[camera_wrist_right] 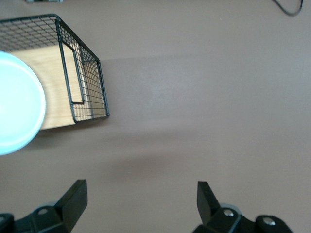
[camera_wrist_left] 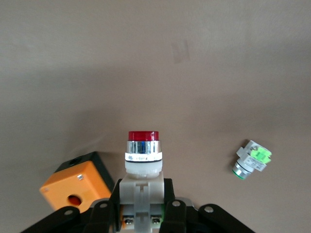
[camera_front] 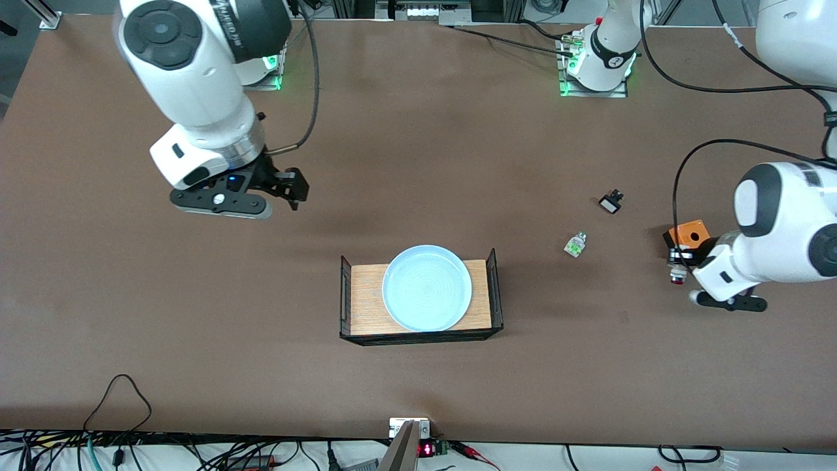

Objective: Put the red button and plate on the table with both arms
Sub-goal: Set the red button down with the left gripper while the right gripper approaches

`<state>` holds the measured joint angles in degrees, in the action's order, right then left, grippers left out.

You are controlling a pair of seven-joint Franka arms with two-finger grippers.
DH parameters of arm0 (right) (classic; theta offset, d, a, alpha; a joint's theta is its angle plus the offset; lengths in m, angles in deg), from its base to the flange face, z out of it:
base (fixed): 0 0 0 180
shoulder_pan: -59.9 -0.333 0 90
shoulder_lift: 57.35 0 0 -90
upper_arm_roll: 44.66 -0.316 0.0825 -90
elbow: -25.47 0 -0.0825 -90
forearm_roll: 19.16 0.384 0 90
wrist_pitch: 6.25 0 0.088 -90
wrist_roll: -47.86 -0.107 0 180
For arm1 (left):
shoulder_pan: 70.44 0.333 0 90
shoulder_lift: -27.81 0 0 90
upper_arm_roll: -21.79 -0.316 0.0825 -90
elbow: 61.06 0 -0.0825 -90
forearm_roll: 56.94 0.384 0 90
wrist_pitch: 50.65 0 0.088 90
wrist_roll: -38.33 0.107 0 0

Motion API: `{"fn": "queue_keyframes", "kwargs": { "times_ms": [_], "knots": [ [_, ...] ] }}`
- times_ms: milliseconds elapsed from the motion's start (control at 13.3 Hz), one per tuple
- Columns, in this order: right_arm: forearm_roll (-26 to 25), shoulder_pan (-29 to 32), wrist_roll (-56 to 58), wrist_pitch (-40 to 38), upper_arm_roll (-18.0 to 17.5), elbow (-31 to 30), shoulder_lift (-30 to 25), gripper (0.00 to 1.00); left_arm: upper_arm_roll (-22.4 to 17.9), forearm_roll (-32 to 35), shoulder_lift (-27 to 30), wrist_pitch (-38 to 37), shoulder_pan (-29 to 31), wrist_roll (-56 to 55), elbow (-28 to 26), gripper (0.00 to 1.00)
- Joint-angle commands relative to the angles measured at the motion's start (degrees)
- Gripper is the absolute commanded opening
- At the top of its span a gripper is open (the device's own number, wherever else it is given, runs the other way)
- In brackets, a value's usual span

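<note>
Next, I let go of the red button with my left gripper on the tabletop (camera_front: 630,255) (camera_wrist_left: 170,154) between the green-capped button and the orange box. The red button now hangs well above the tabletop and needs to come down first.
My left gripper (camera_wrist_left: 142,194) is shut on the whitish body of the red button (camera_wrist_left: 142,155), whose red cap points away from the fingers. In the front view the red button (camera_front: 677,277) hangs well above the tabletop at the left gripper (camera_front: 680,265), and shows close beside an orange box. The pale-blue plate (camera_front: 426,288) lies on a wooden tray, nearer to the front camera than the table's (camera_front: 418,163) middle. My right gripper (camera_front: 291,191) hovers open over bare tabletop, toward the right arm's end from the tray. In the right wrist view the right gripper (camera_wrist_right: 141,199) holds nothing and the plate (camera_wrist_right: 14,104) shows at the edge.
The wooden tray (camera_front: 480,294) has black wire ends (camera_wrist_right: 82,82). The orange box (camera_front: 688,234) with a hole (camera_wrist_left: 75,187) sits by the left gripper. A green-capped button (camera_front: 575,244) (camera_wrist_left: 251,160) and a small black part (camera_front: 611,201) lie between the box and the tray.
</note>
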<state>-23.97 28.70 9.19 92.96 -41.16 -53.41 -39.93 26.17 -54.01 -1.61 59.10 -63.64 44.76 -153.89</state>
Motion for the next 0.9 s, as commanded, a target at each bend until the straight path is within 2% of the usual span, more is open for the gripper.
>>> {"fn": "queue_keyframes", "kwargs": {
  "times_ms": [0,150,376,602,827],
  "knots": [
    [1.6,-0.6,-10.8,0.8,0.4,1.3,0.8,1.00,0.7,-2.9,4.0,7.7,1.9,1.5,-8.7,0.02],
    [1.6,-2.2,-18.4,1.0,0.4,1.4,1.0,1.00,0.8,-3.4,4.0,15.4,2.6,1.2,-13.5,0.02],
    [1.5,-2.8,-20.4,0.8,0.4,1.3,1.0,1.00,0.9,-3.5,4.1,24.3,2.6,0.0,-19.7,0.02],
    [1.6,-3.9,-23.7,2.6,0.4,1.4,2.6,1.00,1.4,-3.5,3.8,29.8,2.3,-4.3,-23.7,0.02],
    [0.6,-6.0,-29.9,9.6,0.6,1.3,5.6,1.00,1.7,-3.5,3.0,32.8,2.3,-7.7,-25.6,0.02]
  ]
}}
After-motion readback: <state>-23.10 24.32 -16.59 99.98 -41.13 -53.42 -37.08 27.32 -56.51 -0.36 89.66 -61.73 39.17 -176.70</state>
